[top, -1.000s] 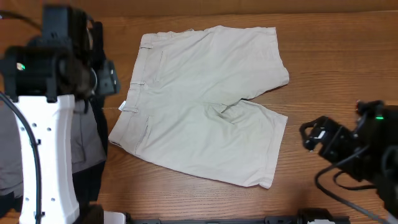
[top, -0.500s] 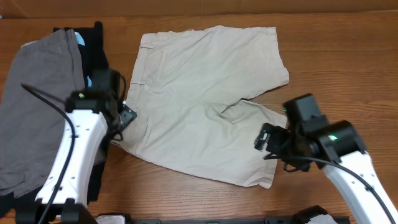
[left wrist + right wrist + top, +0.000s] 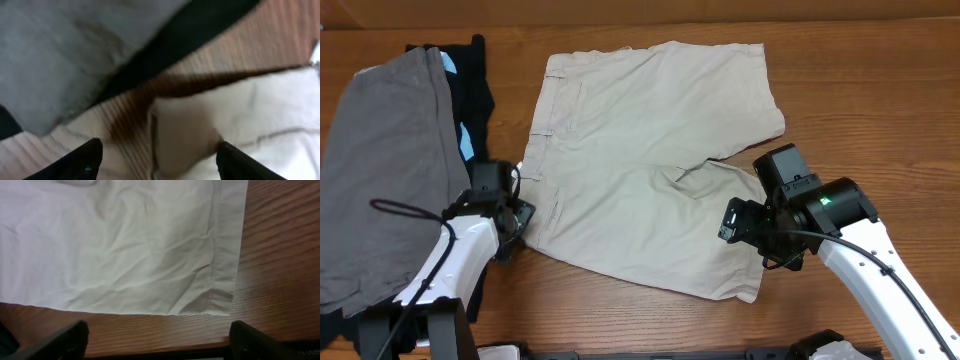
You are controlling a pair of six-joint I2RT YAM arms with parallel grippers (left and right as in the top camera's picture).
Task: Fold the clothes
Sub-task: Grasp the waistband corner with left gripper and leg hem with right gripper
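Observation:
I will next grab the near hem corner of the near leg (image 3: 750,298) (image 3: 226,312) on the beige shorts with my right gripper.
The beige shorts (image 3: 640,150) lie spread flat on the wooden table, waistband to the left and both legs to the right. My left gripper (image 3: 518,222) is open at the near corner of the waistband. In the left wrist view that corner (image 3: 200,135) lies between the open fingers (image 3: 162,162). My right gripper (image 3: 752,240) is open over the near leg by its hem. In the right wrist view the hem corner (image 3: 220,302) lies just ahead of the open fingers (image 3: 160,342), which are over bare wood.
A grey garment (image 3: 380,170) lies at the left, partly over a black garment with light-blue trim (image 3: 470,90). Both also show in the left wrist view, grey (image 3: 60,50) and black (image 3: 200,35). The wooden table (image 3: 860,110) shows to the right.
Both arms have come in from the table's sides. The left gripper has dropped to the near waistband corner. The right gripper has settled over the near leg's hem.

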